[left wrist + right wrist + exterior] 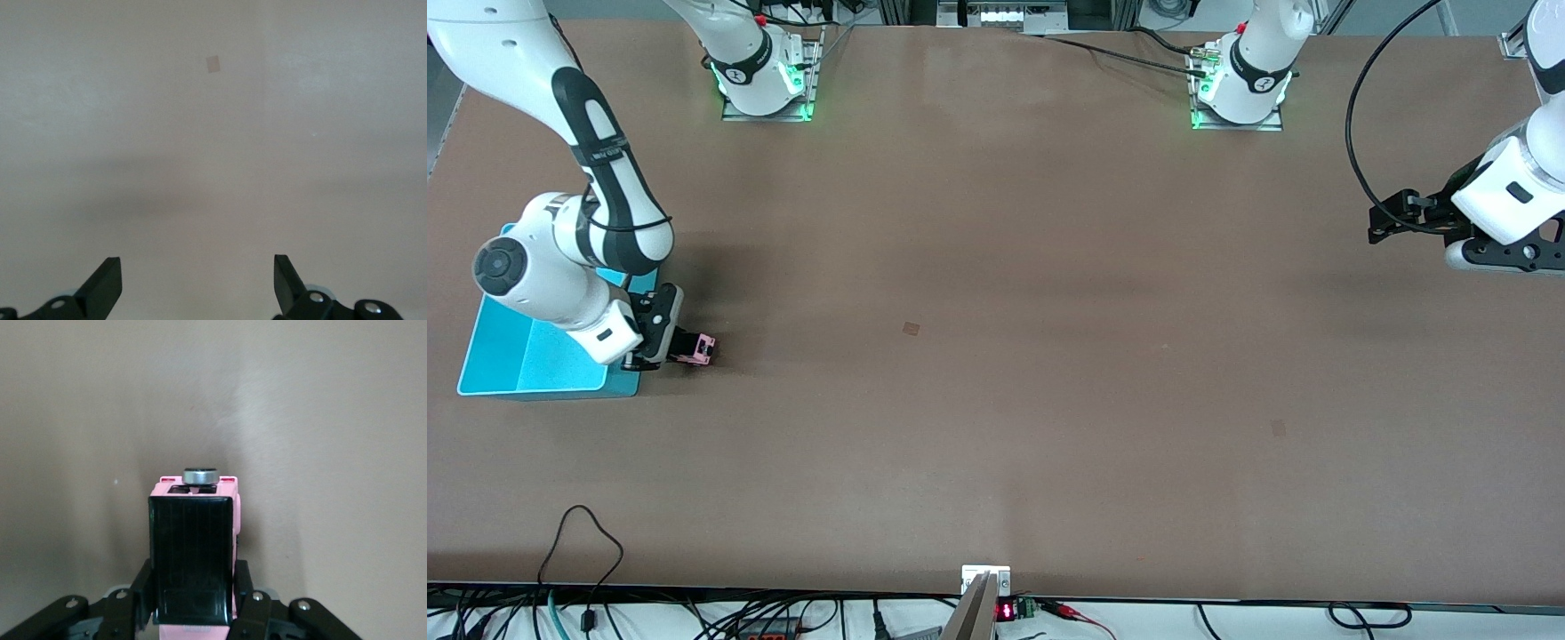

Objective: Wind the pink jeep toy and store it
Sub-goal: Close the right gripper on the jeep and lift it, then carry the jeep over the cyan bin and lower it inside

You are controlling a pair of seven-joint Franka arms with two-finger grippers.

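The robot's right gripper will set the pink jeep toy down inside the cyan bin (598,308), near the bin's side that faces the open table. The jeep is now held low beside the bin.
The pink jeep toy (698,348), pale pink with a black ribbed roof, is held in my right gripper (685,348) just beside the cyan bin (534,356), up in the air above the table. In the right wrist view the jeep (193,553) fills the space between the two black fingers (243,587), which press on its sides; a round grey wheel shows at its end. My left gripper (1383,222) is open and empty, up in the air over the left arm's end of the table; its fingers (103,287) stand wide apart over bare table.
The cyan bin lies under my right arm's wrist at the right arm's end of the table. Small dark square marks (911,329) dot the brown table. Cables and a small display (1005,612) run along the edge nearest the camera.
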